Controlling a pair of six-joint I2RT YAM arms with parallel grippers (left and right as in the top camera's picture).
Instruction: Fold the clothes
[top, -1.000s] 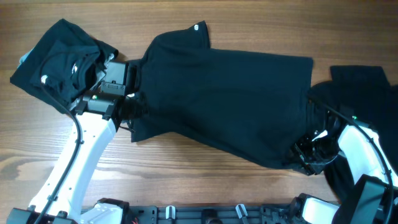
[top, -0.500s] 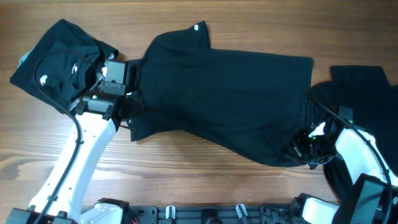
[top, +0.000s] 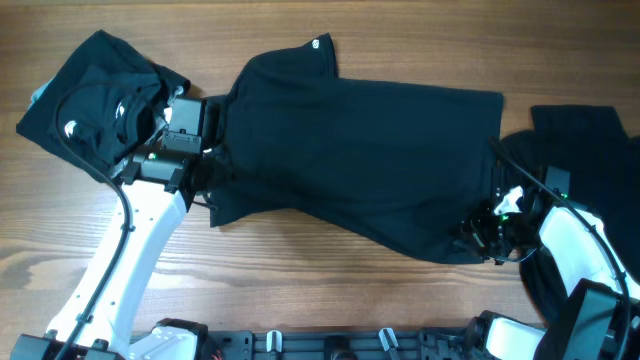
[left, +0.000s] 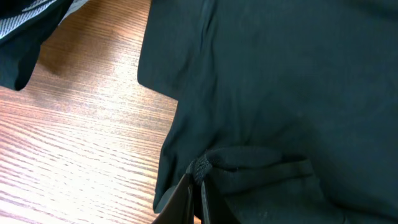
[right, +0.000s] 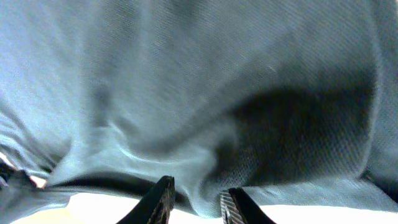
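Observation:
Next, I take the T-shirt's folded edge (right: 217, 155) with my right gripper and pull the black T-shirt's near corner flat before folding, as that corner lies bunched and doubled over.
A black T-shirt (top: 360, 160) lies spread across the middle of the table. My left gripper (top: 207, 168) is shut on a bunched fold of its left edge; the left wrist view shows the fingers (left: 198, 190) pinching the hem (left: 205, 165). My right gripper (top: 487, 235) is at the shirt's lower right corner. In the right wrist view its fingers (right: 199, 202) stand a little apart with a fold of the cloth (right: 205, 124) between them, raised off the table. A second black T-shirt (top: 95, 95) lies crumpled at the far left.
Another black garment (top: 590, 150) lies heaped at the right edge, partly under the right arm. Bare wooden table (top: 330, 290) runs along the front. The arm bases (top: 330, 345) sit at the near edge.
The right gripper has shifted slightly up and left, and the shirt's lower right corner has moved with it. The left arm has not moved.

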